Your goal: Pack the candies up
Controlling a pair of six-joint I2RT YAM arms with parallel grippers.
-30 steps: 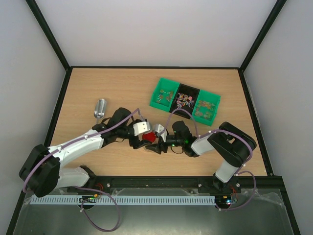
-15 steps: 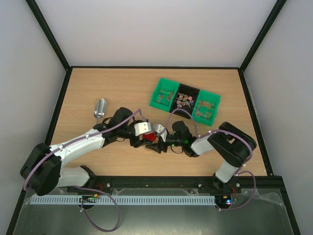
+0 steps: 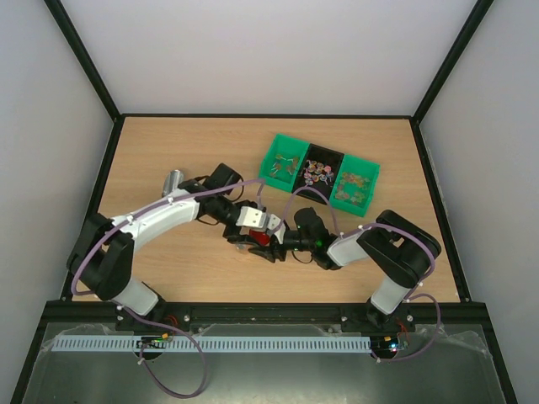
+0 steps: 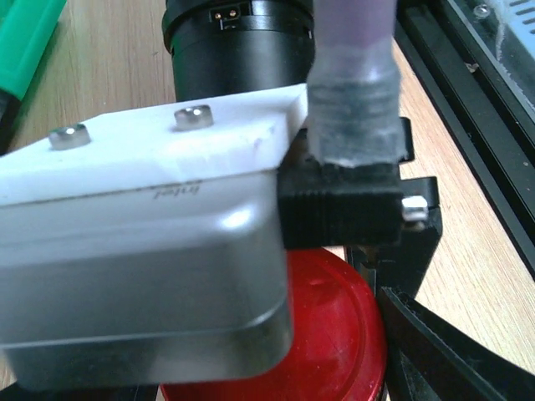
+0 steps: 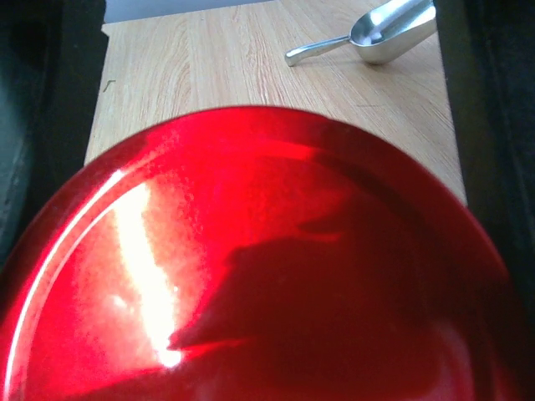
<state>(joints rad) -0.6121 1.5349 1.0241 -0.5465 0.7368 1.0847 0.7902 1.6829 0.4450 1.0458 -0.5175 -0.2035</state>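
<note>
My left gripper is turned close in against my right gripper at the red lid. So it should open, turn back and take the lid's rim (image 4: 374, 313).
The candies (image 3: 318, 172) lie in a row of green and black bins (image 3: 271, 160) at the back right; they are out of both wrist views. A red round lid (image 3: 262, 239) sits mid-table where the two grippers meet. My right gripper (image 3: 269, 245) holds the jar beneath the lid; in the right wrist view the lid (image 5: 267, 276) fills the space between the dark fingers (image 5: 33, 167). My left gripper (image 3: 248, 233) has its fingers around the lid. In the left wrist view the right arm's wrist camera (image 4: 150, 276) hides most of the lid (image 4: 334, 334) and my jaws.
A silver metal scoop (image 3: 173, 179) lies at the left, partly under my left arm; it also shows in the right wrist view (image 5: 376, 33). A black frame rail (image 3: 269, 313) runs along the near table edge.
My left arm has swung its elbow away towards the back, over the scoop, and its gripper has shifted right, closer to the lid. The right arm and the lid have barely moved.
</note>
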